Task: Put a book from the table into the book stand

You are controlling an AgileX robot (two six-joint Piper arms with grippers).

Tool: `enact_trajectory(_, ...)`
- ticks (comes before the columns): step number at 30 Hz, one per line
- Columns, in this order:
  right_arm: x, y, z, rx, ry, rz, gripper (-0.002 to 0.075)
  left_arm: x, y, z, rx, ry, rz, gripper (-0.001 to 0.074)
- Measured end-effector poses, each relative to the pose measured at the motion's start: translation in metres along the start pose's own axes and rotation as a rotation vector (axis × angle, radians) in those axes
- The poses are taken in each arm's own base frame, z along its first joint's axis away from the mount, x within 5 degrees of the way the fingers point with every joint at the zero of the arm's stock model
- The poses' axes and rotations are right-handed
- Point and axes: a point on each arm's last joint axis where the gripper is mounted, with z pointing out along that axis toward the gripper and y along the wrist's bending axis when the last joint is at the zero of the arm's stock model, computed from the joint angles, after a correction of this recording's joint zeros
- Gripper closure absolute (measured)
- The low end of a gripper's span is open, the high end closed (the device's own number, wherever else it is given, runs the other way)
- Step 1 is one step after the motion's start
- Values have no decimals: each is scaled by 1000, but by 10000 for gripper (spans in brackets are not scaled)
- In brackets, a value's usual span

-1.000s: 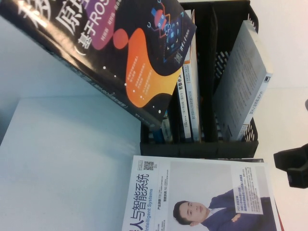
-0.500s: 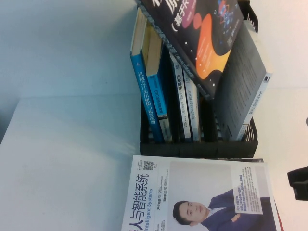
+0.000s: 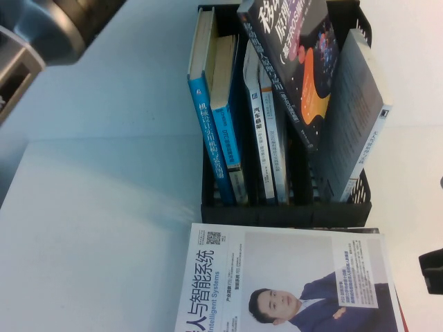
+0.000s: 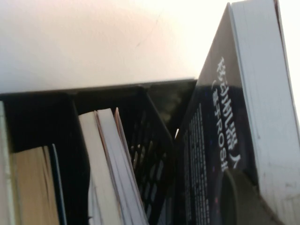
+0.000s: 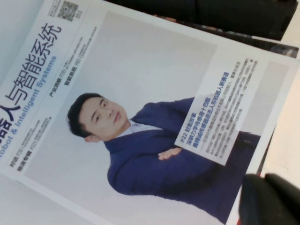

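The robot's left gripper needs to release the black book in the end slot of the book stand, leaning (image 3: 333,194) against the grey book.
The black book (image 3: 299,66) with white title and orange blob is held tilted over the right slot of the black book stand (image 3: 284,209), its top leaning back-left. In the left wrist view its back cover and white page block (image 4: 225,136) fill the right side of the picture. My left gripper (image 4: 243,199) is shut on it, one dark finger lying on the cover. In the high view only the left arm's grey link (image 3: 41,34) and the right gripper's black end show. My right gripper (image 3: 433,271) is shut and empty at the table's right edge, over the corner of the portrait book (image 5: 140,117).
Two blue-spined books (image 3: 216,131), thin white ones (image 3: 266,138) and a grey book (image 3: 353,111) fill other slots. The white portrait book (image 3: 291,283) lies on the white table (image 3: 97,228) in front of the stand.
The black book has swung right, turned more upright and come over the stand's right slot. The left arm's grey link has come into view at top left. The right gripper has drifted slightly lower.
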Motion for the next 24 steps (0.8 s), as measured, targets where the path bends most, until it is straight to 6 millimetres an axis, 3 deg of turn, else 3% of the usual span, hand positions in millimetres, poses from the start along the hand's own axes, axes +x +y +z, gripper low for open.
enact_trajectory(10, 0, -1, 0, 8, 1, 3, 729, 21, -3, 35, 3, 28, -3, 624)
enact_trajectory(19, 0, -1, 0, 13, 1, 10, 729, 46, -31, 50, 7, 37, 137, 624)
enact_trajectory(24, 0, -2, 0, 19, 2, 4, 729, 57, -35, 62, 12, 43, 162, 619)
